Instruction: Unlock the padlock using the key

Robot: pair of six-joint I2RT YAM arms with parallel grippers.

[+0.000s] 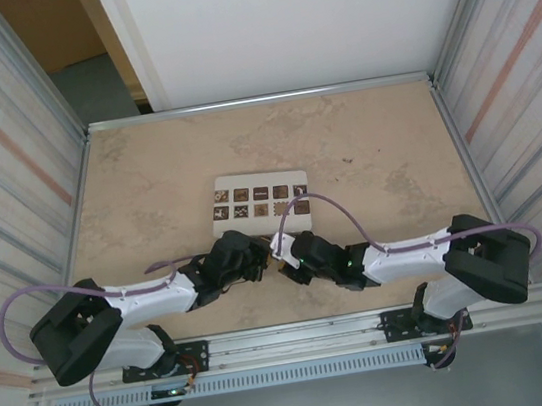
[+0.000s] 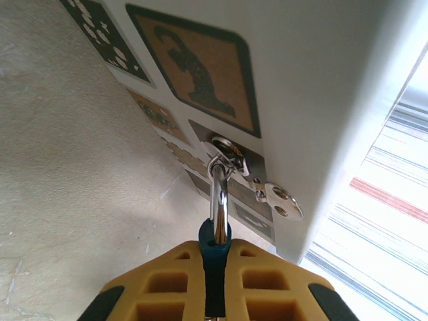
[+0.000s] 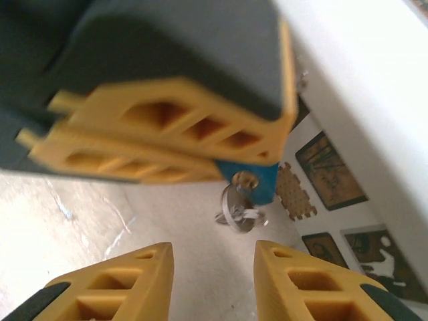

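Observation:
The key's head is past my open right fingers; I'll reach further, pinch the key (image 3: 239, 204), then turn it in the padlock.
My left gripper (image 2: 214, 251) is shut on the small blue padlock (image 2: 214, 242). The padlock's silver shackle (image 2: 219, 197) is hooked through a metal hasp (image 2: 231, 155) on the side of the white box (image 2: 321, 100). In the right wrist view the blue padlock (image 3: 262, 182) pokes out from under the left gripper's yellow fingers (image 3: 167, 127). The silvery key (image 3: 235, 206) sticks out of its keyhole, with a small ring hanging from it. My right gripper (image 3: 212, 251) stands open just short of the key and does not touch it. Both grippers (image 1: 270, 256) meet at the box's near edge.
The white box (image 1: 258, 200) with a grid of brown-patterned squares lies mid-table, just beyond the grippers. A round hasp plate (image 2: 282, 200) juts from its side. One brown puzzle-like square is part of the grid on the box. Ribbed walls (image 1: 4, 170) enclose the table.

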